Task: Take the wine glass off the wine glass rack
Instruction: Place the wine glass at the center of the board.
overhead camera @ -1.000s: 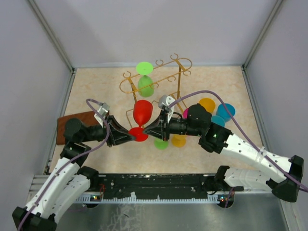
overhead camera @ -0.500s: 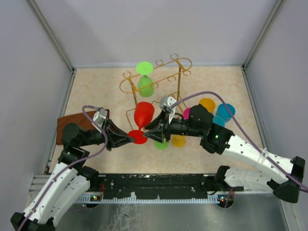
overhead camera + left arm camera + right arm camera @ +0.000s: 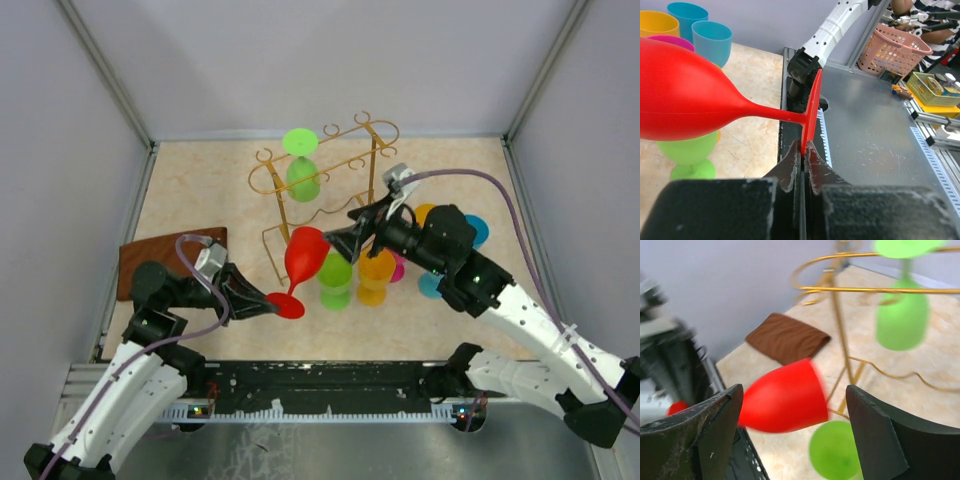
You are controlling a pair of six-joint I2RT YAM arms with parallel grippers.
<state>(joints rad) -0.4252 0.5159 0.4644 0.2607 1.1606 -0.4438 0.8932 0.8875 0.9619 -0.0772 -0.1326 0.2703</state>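
The red wine glass has its foot held by my left gripper, so my right gripper closes next on the bowl's rim (image 3: pixel 326 244) (image 3: pixel 824 414) of that glass.
The red wine glass (image 3: pixel 304 257) is off the rack and tilted, its bowl pointing toward the rack. My left gripper (image 3: pixel 264 300) is shut on the edge of its round foot (image 3: pixel 812 107), with the stem and bowl (image 3: pixel 682 97) reaching toward the rack. My right gripper (image 3: pixel 352 241) stands open just right of the bowl, not touching it; the bowl (image 3: pixel 785 396) shows blurred between its wide fingers (image 3: pixel 697 432). The gold wine glass rack (image 3: pixel 325 165) stands behind, with a green wine glass (image 3: pixel 302 176) hanging upside down from its rails (image 3: pixel 865 289).
A light green glass (image 3: pixel 335 276) and an orange glass (image 3: pixel 377 273) stand just right of the red one. Magenta, yellow and teal cups (image 3: pixel 470 231) cluster under my right arm. A brown cloth (image 3: pixel 165 258) lies at the left.
My right gripper opened, let go of the red glass and drew back up and to the right. My left gripper closed on the foot and pulled the glass toward the near edge.
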